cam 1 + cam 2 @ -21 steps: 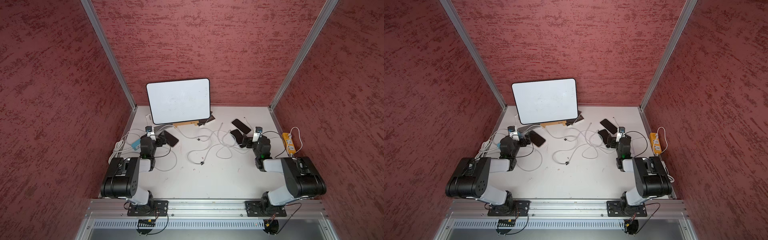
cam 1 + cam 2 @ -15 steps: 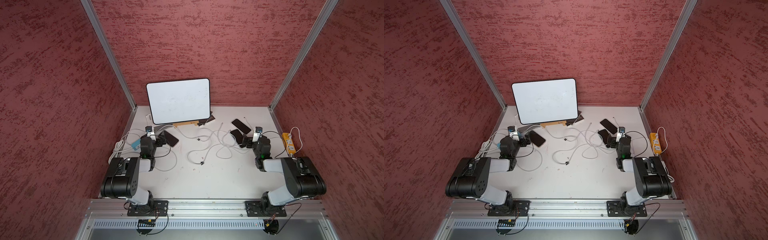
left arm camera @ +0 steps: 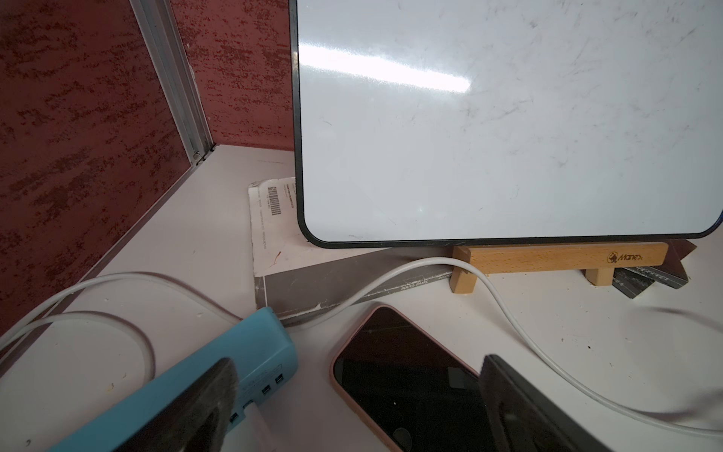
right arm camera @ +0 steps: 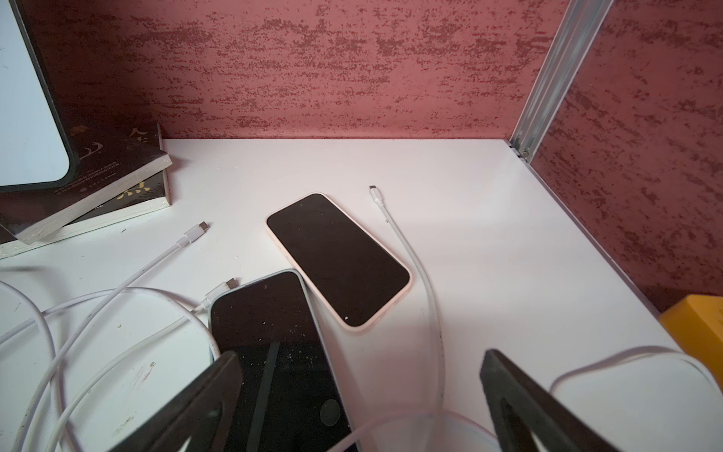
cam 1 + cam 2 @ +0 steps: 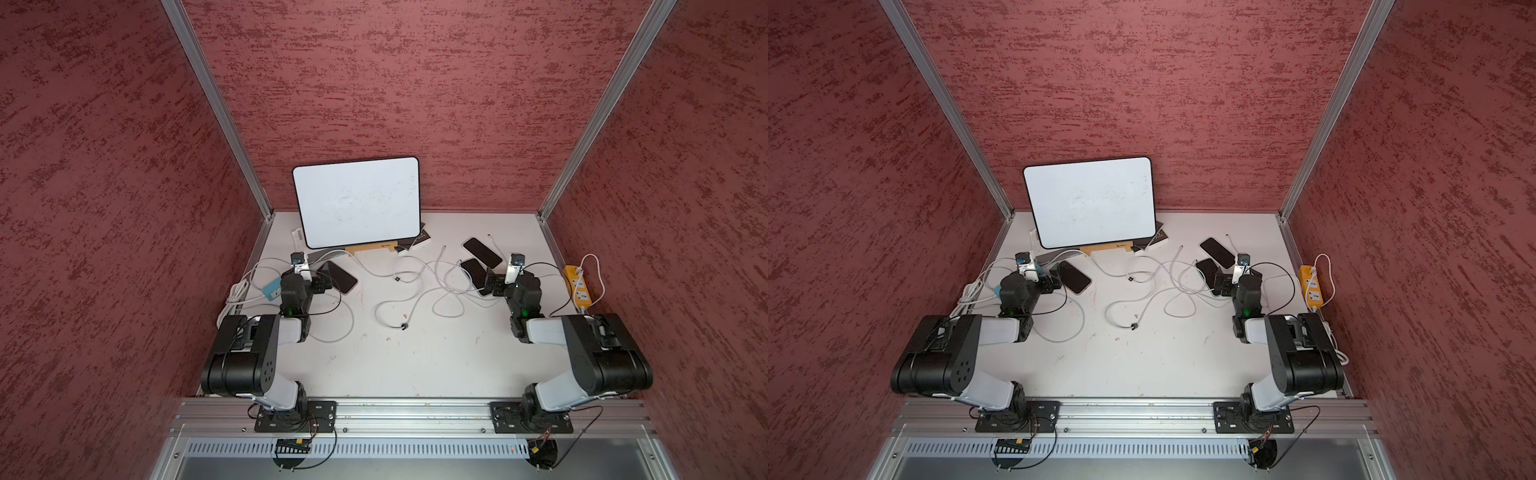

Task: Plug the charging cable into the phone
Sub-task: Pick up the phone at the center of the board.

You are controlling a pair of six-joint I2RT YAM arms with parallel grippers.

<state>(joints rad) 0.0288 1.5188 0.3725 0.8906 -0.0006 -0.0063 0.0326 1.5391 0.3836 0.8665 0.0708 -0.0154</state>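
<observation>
Next, my left gripper grabs the pink-cased phone by its long sides (image 5: 338, 276) (image 3: 444, 397) near the middle, to raise it for the charging cable.
A phone in a pink case (image 3: 407, 375) lies face up under my open left gripper (image 3: 356, 375), also seen in a top view (image 5: 340, 276). A cream-cased phone (image 4: 338, 258) and a blue-cased phone (image 4: 270, 325) lie touching on the right. My right gripper (image 4: 360, 360) is open and low over the blue-cased phone's near end. White charging cables (image 5: 415, 286) sprawl across the middle of the table. Loose plug ends (image 4: 201, 227) lie near the right phones, and none is in a phone. Both grippers (image 5: 320, 284) (image 5: 492, 282) hold nothing.
A whiteboard (image 5: 357, 201) on a wooden stand (image 3: 559, 258) leans at the back. Books (image 4: 86, 188) lie beside it, and a booklet (image 3: 313, 281) lies under its left corner. A blue USB hub (image 3: 219, 371) sits at the left, a yellow power strip (image 5: 577, 284) at the right edge.
</observation>
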